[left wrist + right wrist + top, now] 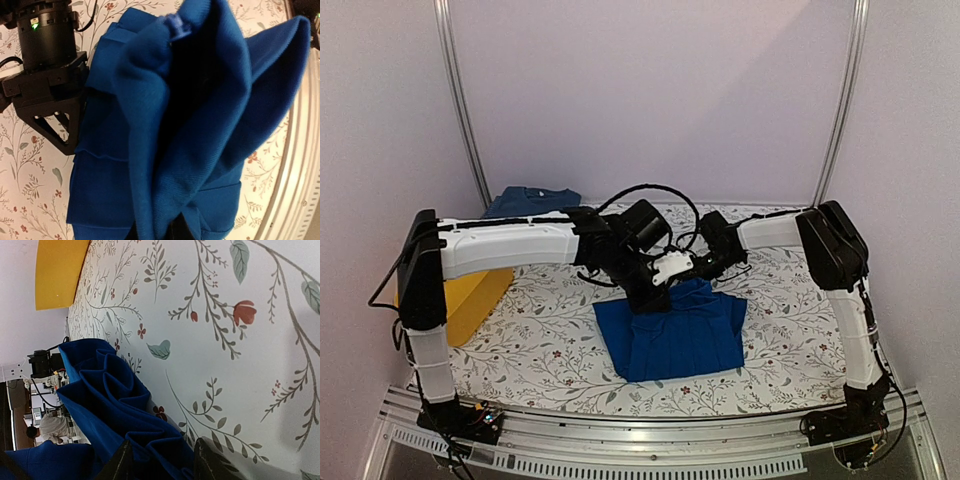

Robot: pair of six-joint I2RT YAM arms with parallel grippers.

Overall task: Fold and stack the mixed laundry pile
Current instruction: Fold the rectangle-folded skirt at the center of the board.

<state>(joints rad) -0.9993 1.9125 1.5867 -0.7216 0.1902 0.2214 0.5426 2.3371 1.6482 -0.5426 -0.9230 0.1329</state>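
Note:
The blue piece's far edge bunches up where the robot's grippers crowd together, so next the left gripper takes the blue piece's corner nearer the yellow tub (602,308) and straightens it.
A royal-blue piece (675,335) of the laundry pile lies half-folded on the middle of the floral tablecloth. My left gripper (645,298) is at the middle of its far edge, shut on a lifted fold. That fold (180,125) fills the left wrist view and hides the fingers. My right gripper (692,270) reaches the far edge of the same piece. Its fingers (120,462) stand apart, with bunched blue folds (125,405) between them. A dark navy-teal piece (530,200) lies at the back left. The checked shirt is out of view.
A yellow tub (470,300) sits at the left edge of the table, partly under the left arm. Both forearms cross above the back half of the table. The metal rail (650,440) runs along the near edge.

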